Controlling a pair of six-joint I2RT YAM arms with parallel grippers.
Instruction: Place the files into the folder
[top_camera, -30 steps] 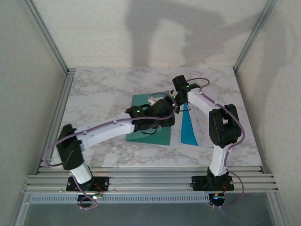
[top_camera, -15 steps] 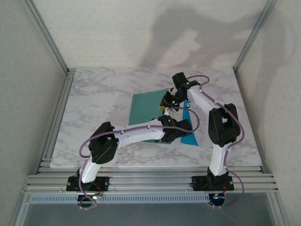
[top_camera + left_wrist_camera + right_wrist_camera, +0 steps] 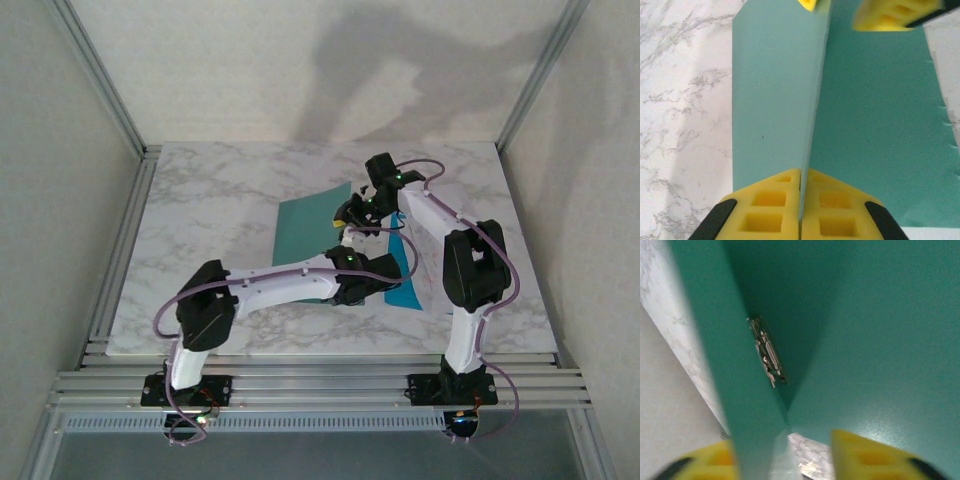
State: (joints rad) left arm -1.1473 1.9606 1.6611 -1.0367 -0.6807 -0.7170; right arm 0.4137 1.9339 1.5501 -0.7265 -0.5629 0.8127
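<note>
Next, my left gripper releases the raised cover over the bare marble [image 3: 246, 235] [image 3: 665, 95] next to the teal folder, across from the blue sheet.
The teal folder [image 3: 305, 226] lies half open in the middle of the table, one cover flat and the other [image 3: 775, 95] raised on edge. My left gripper [image 3: 800, 200] is shut on the near edge of that raised cover; from above it sits at the folder's near right [image 3: 374, 284]. At the cover's far end, my right gripper [image 3: 352, 214] stands open, its yellow fingers [image 3: 867, 455] apart with the cover [image 3: 715, 340] between them. A blue file lies along the folder's right edge, mostly hidden.
The marble table [image 3: 210, 200] has free room to the left and at the back. Metal frame posts [image 3: 100, 80] and pale walls close in both sides. A rail [image 3: 320, 385] runs along the near edge by the arm bases.
My left arm swung from over the folder to its near right edge and shut on the raised cover. The right gripper, shut on that cover before, has opened.
</note>
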